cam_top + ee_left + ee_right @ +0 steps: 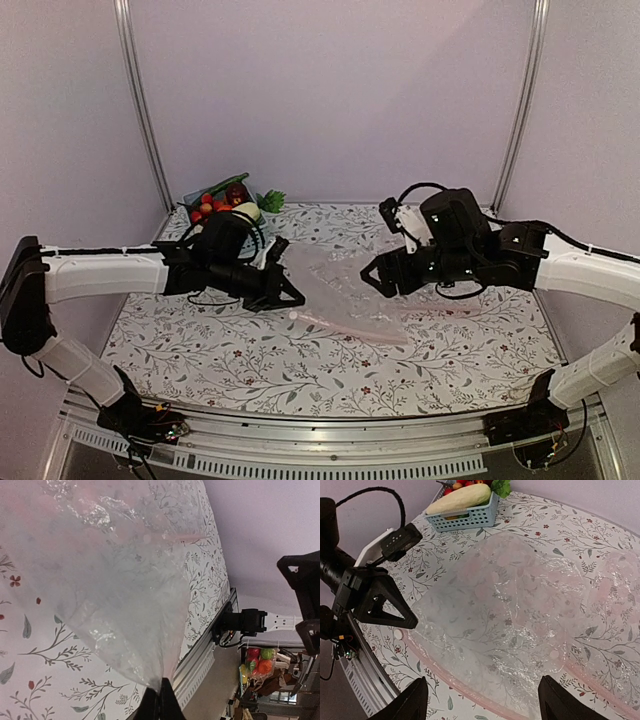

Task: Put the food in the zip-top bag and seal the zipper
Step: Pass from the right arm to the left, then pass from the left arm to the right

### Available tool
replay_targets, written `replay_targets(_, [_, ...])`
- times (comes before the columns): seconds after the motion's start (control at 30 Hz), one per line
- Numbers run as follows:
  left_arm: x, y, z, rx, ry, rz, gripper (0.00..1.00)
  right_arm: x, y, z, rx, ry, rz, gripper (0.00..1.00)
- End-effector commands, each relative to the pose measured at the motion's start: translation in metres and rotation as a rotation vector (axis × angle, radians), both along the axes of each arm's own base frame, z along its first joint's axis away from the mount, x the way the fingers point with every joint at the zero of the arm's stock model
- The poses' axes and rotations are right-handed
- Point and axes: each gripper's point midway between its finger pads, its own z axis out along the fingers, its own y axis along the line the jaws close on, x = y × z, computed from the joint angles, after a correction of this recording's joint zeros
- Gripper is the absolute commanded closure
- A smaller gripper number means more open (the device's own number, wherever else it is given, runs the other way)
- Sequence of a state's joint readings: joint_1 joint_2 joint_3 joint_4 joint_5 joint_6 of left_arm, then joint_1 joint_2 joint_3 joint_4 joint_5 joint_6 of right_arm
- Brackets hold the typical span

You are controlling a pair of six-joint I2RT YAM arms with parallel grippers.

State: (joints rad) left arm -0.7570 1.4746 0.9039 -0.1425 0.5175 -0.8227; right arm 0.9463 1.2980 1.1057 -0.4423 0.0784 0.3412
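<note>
Next, my right gripper grips the pinkish zipper [325, 323] [433, 667] of the zip-top bag, a short way along from the zipper's white slider.
The zip-top bag [345, 285] lies flat and crinkled in the middle of the table, with its pinkish zipper [350, 327] along the near edge. My left gripper [288, 297] is shut on the bag's left corner; in the left wrist view the jaws [162, 684] pinch the film [110, 580]. My right gripper [383, 280] hovers open over the bag [520, 605], its fingers [410, 702] spread either side of the zipper [470, 692] and holding nothing. The food stays in the blue basket [200, 222]: a cream-white vegetable [462, 497] on top and a dark maroon piece [236, 193].
The blue basket [470, 519] stands at the table's back left corner with small red fruits [205, 207] and green leaves [271, 199]. The left gripper [375, 600] shows at the bag's edge in the right wrist view. A metal rail [330, 430] runs along the table's near edge.
</note>
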Motion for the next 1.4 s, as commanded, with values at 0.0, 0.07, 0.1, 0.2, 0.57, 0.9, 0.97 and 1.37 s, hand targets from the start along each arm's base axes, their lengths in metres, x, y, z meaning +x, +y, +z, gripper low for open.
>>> replay_targets(0.0, [0.001,0.002,0.021,-0.032,0.005,0.006,1.00,-0.015,0.048,-0.013,-0.023,-0.026,0.154,0.28])
replay_targets(0.07, [0.001,0.002,0.023,-0.037,0.012,0.009,1.00,-0.025,0.073,-0.015,-0.017,-0.039,0.208,0.30])
replay_targets(0.1, [0.001,0.002,0.024,-0.040,0.016,0.011,1.00,-0.028,0.084,-0.023,-0.045,-0.048,0.223,0.30])
replay_targets(0.2, [0.002,0.001,0.027,-0.047,0.022,0.013,1.00,-0.036,0.107,-0.034,-0.125,-0.121,0.256,0.30])
replay_targets(0.57, [0.003,0.002,0.034,-0.056,0.031,0.025,1.00,-0.029,0.125,-0.075,-0.364,-0.301,0.215,0.26])
replay_targets(0.9, [0.005,0.004,0.036,-0.059,0.036,0.039,1.00,-0.004,0.106,-0.081,-0.460,-0.380,0.043,0.33])
replay_targets(0.97, [0.005,0.006,0.035,-0.058,0.039,0.044,1.00,-0.002,0.102,-0.076,-0.456,-0.392,0.018,0.37])
replay_targets(1.37, [0.006,0.010,0.028,-0.036,0.047,0.063,1.00,-0.007,0.102,-0.065,-0.401,-0.386,0.036,0.82])
